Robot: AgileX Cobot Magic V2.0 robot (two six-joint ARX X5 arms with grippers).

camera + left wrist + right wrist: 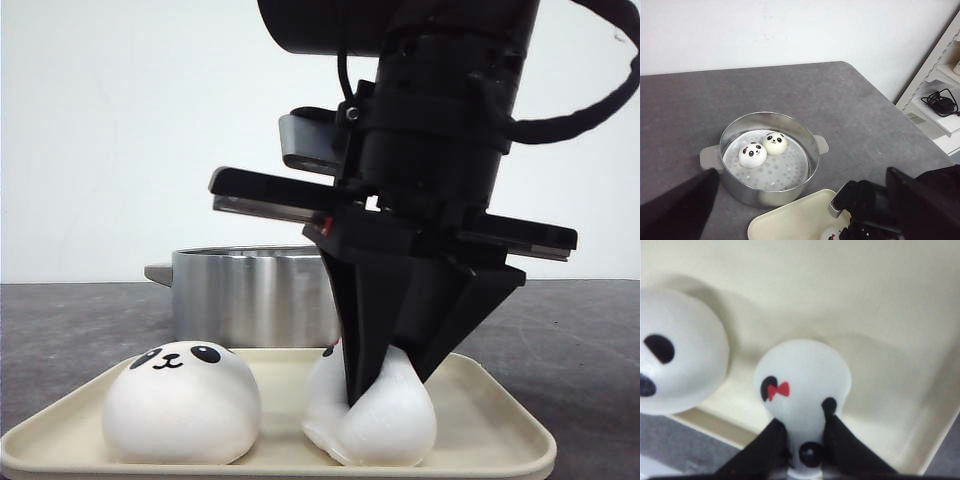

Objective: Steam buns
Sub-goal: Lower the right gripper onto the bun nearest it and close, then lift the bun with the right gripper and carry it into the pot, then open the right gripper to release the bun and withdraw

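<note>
The panda bun with the red bow will be released from my right gripper inside the steel steamer pot (352, 250) that sits behind the tray.
Two panda buns lie on a cream tray (500, 420). One bun (180, 400) sits free at the left, face up. My right gripper (385, 375) is shut on the other bun (385, 420), squeezing it so it bulges; the right wrist view shows that bun (802, 385) with a red bow, pinched between my black fingers (770, 445). Two more panda buns (752, 155) (775, 143) lie in the steel steamer pot (812, 145). My left gripper (800, 220) hovers high above the table, open and empty.
The steamer pot (255, 295) stands right behind the tray on the dark grey table (855, 110). A white wall is behind. White shelves with a black cable (940, 102) stand past the table's right edge.
</note>
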